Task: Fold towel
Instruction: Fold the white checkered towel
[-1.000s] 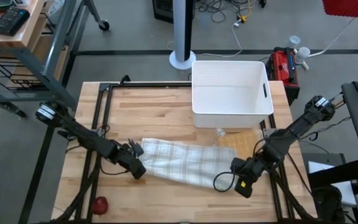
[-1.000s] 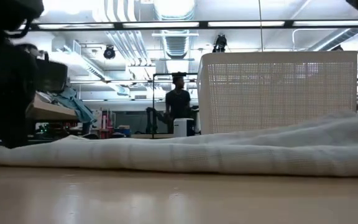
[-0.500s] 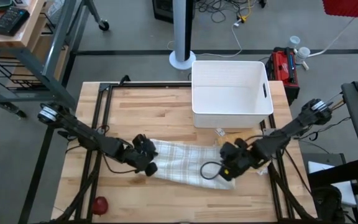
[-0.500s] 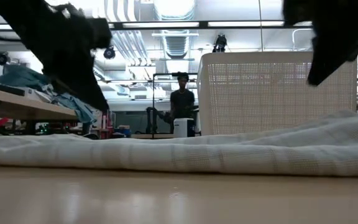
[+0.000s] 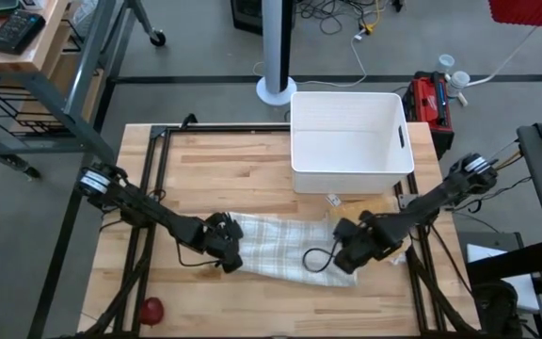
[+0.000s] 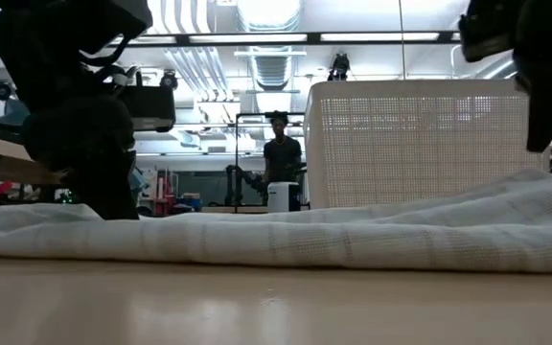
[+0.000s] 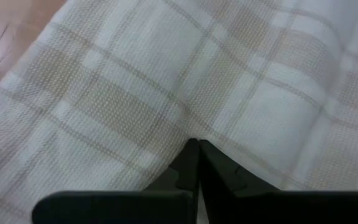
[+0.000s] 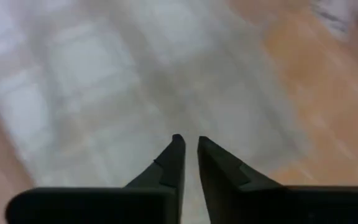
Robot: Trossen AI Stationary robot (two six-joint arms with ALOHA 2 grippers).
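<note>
The end of the towel lies over the tan sheet, so the robot's right gripper will pinch the towel's edge (image 8: pixel 268 96) and pull it clear while the left gripper pins the other end.
A white towel with beige checks (image 5: pixel 285 247) lies spread across the middle of the wooden table, flat apart from low folds (image 6: pixel 305 240). My left gripper (image 5: pixel 231 256) is shut at the towel's left end; in the low view it stands on the cloth (image 6: pixel 103 206). My right gripper (image 5: pixel 344 256) hangs above the towel's right end, clear of it (image 6: pixel 540 144). Its fingers point down with a narrow gap between them and nothing in it (image 8: pixel 188 140). My left gripper meets the top of the towel near its left end (image 7: pixel 194 134) with its fingertips together, slanting down from the table's left. The cloth lies smooth at the tips, with no pucker pinched there. The towel stays lying on the table.
A white perforated basket (image 5: pixel 351 132) stands at the far right of the table. A tan sheet (image 5: pixel 365 215) lies by the towel's right end. A red ball (image 5: pixel 151 308) sits at the near left. Black rails (image 5: pixel 153 179) run along the left side. A person (image 6: pixel 276 158) stands far behind.
My left gripper has gone toward the table's right edge, rolling as it went, and the towel's left end has shifted right with it. My right gripper has come from the near right in over the towel's right end, sinking a little and tipping to point more steeply down.
</note>
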